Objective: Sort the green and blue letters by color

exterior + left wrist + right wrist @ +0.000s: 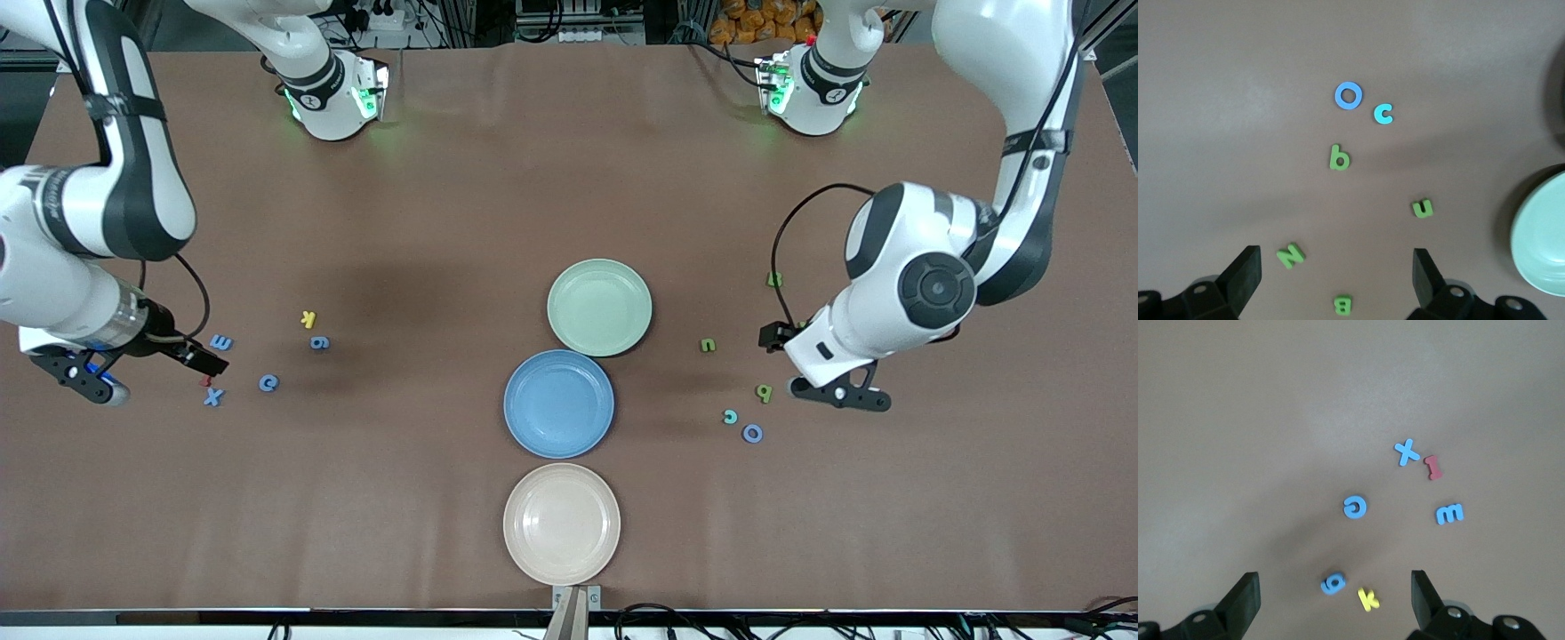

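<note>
I need to move my left gripper's fingers to both sides of the green b's round part (764, 391) (1339, 160), near the cyan c, and close them there.
Blue letters lie toward the right arm's end: an x (212, 397), a G (268, 382), a 6 (319, 342) and an m (220, 342). My right gripper (89, 380) hangs open and empty over this end; in its wrist view the 6 (1333, 583) lies below its open fingers (1250, 587). Toward the left arm's end lie a green B (774, 279), u (708, 345) and b (764, 392), plus a blue O (752, 433). My left gripper (840, 394) hovers open there, above a green N (1290, 255).
Three empty plates sit mid-table: pale green (599, 307), blue (558, 404) and beige (561, 524), the beige nearest the front camera. A yellow k (308, 318) and a small red letter (206, 381) lie among the blue letters. A cyan c (730, 416) lies beside the O.
</note>
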{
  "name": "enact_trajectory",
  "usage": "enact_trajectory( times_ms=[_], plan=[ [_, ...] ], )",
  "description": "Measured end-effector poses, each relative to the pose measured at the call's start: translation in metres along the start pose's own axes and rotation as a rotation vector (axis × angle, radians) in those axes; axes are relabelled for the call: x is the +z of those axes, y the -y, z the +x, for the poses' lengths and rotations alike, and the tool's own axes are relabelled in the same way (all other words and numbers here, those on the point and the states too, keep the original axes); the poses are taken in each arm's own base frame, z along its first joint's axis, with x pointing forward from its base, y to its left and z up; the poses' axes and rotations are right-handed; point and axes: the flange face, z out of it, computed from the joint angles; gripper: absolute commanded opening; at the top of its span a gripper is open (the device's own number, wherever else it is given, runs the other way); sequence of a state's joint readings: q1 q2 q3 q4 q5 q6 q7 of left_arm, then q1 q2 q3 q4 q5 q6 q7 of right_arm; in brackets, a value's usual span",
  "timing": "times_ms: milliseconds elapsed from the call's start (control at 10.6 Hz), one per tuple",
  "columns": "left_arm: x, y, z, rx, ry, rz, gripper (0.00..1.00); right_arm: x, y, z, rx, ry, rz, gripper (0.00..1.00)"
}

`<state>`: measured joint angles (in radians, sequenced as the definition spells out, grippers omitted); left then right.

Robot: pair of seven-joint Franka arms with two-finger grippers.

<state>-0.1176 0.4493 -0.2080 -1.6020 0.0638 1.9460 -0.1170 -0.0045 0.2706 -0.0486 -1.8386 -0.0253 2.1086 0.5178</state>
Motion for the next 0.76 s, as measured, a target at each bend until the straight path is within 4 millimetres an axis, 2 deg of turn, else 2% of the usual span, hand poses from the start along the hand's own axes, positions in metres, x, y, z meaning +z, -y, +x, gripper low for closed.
enact_trajectory(
  times_ms=[283,567,755],
  plan=[
    [0.035,0.013,0.011,0.078,0.015,-0.011,1.0,0.057,-0.005,-0.003,0.141,-0.02,0.013,1.0],
    [0.085,0.004,0.026,0.091,-0.014,-0.03,1.0,0.108,-0.002,-0.002,0.256,-0.001,0.004,1.0],
    [0.107,0.004,0.03,0.129,-0.026,0.017,1.0,0.138,0.0,-0.001,0.329,0.027,0.047,1.0]
  ],
)
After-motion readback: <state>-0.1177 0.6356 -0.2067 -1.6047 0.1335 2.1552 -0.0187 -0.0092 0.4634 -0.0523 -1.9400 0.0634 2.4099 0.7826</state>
